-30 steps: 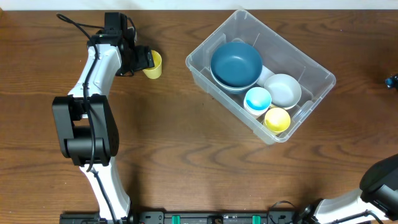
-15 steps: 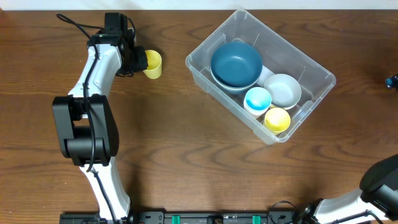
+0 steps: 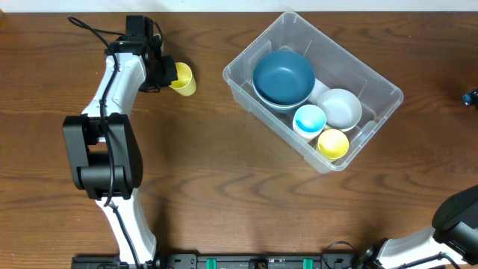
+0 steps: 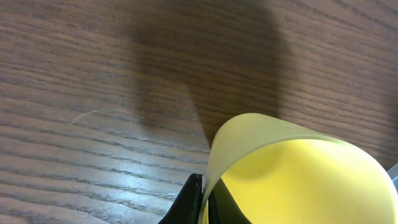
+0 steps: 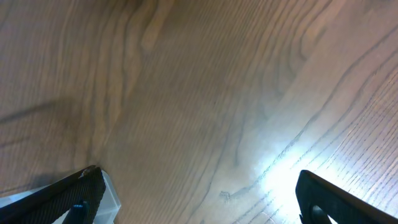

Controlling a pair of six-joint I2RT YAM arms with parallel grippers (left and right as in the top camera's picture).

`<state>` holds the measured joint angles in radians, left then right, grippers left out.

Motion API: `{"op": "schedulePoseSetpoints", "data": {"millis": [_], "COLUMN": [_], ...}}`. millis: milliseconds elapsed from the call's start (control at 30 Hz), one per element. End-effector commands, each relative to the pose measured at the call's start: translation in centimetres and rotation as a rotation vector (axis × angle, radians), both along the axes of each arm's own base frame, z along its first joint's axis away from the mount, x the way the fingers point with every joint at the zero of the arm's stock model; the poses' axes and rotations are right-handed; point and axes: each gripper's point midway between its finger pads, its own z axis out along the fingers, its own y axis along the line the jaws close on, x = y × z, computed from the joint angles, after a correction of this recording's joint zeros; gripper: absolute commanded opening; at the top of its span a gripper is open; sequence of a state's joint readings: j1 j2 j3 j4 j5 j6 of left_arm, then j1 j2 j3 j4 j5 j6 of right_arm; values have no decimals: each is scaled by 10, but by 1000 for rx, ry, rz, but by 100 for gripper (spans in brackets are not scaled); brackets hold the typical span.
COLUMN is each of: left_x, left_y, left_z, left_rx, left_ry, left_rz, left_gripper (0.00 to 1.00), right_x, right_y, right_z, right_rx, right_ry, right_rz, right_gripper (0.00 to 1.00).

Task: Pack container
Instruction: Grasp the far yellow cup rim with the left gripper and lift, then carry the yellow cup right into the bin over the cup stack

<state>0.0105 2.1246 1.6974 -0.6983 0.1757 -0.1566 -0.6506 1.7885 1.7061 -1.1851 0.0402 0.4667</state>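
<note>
Next, I release the yellow cup from my left gripper inside the other yellow cup in the container (image 3: 334, 143), next to the light blue cup.
The container (image 3: 390, 93), a large clear bin, lies at the table's upper right. It holds a dark blue bowl (image 3: 284, 75), a white bowl (image 3: 340, 107), a light blue cup (image 3: 309, 119) and a yellow cup (image 3: 333, 143). Another yellow cup (image 3: 184, 79) stands on the wood at the upper left. My left gripper (image 3: 170, 73) is shut on its rim, one finger inside and one outside the wall. In the left wrist view the cup (image 4: 298, 174) fills the lower right and the gripper (image 4: 204, 202) pinches its edge. My right gripper (image 5: 199, 199) hangs open over bare wood.
The left arm (image 3: 104, 142) stretches from the front edge up the table's left side. Only a small blue part of the right arm (image 3: 470, 97) shows at the far right edge, and its base (image 3: 455, 220) at the lower right corner.
The left jaws have closed onto the yellow cup's rim, and the cup has shifted and tipped slightly. The right arm has not moved.
</note>
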Motion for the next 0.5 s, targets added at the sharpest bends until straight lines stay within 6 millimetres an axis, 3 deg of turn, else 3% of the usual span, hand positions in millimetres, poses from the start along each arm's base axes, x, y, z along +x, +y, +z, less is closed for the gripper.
{"op": "schedulePoseSetpoints", "data": {"millis": [0, 233, 467], "left_x": [2, 12, -1], "left_y": [5, 5, -3], "left_z": [3, 72, 160], "left_rx": [12, 12, -4], "left_ry": [-10, -161, -342], "left_rz": [8, 8, -10], "left_gripper": [6, 6, 6], "right_x": [-2, -2, -2], "right_y": [-2, -2, -2], "right_z": [-2, -2, -2], "right_rx": [3, 3, 3], "right_ry": [6, 6, 6], "right_rz": [-16, -17, -17], "right_gripper": [99, 99, 99]}}
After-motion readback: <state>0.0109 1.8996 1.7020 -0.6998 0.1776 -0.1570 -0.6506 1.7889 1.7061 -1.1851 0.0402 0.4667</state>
